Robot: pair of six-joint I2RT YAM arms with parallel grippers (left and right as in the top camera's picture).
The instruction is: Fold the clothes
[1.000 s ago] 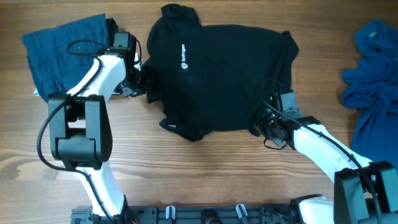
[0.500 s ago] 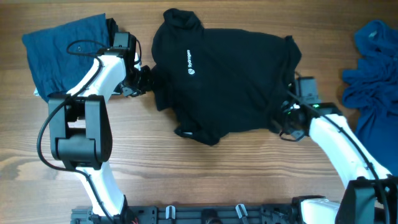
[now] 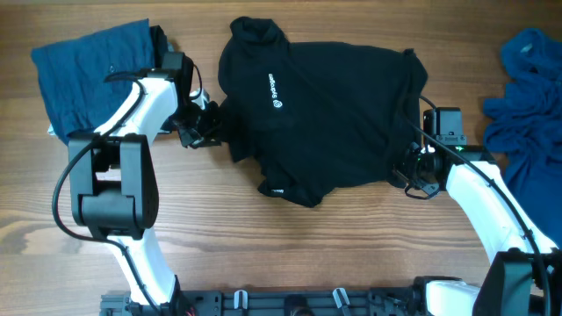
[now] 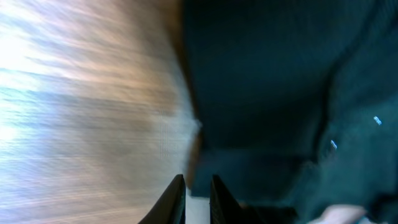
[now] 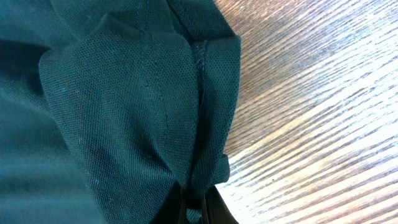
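Note:
My right gripper has the black polo shirt's hem bunched between its fingers, so next I open it, grab the hem's loose edge [image 5: 217,170] and lay that corner of the shirt out flat before folding.
The black polo shirt [image 3: 325,105] lies spread in the middle of the table, its white logo [image 3: 274,92] facing up. My left gripper [image 3: 209,130] is at the shirt's left edge. In the blurred left wrist view its fingers [image 4: 198,178] stand nearly together, tips at the dark cloth [image 4: 280,81], but still a little open at that edge. My right gripper [image 3: 411,171] is at the shirt's lower right hem. The right wrist view shows it [image 5: 196,196] shut on a bunched fold of the fabric [image 5: 112,112].
A folded blue garment [image 3: 88,70] lies at the far left, behind the left arm. A crumpled blue garment [image 3: 527,114] sits at the right edge. Bare wooden table [image 3: 290,254] runs along the front.
Both grippers have moved to the right, and the shirt has slid and turned with them. The right gripper travelled farthest, and the left jaws have narrowed.

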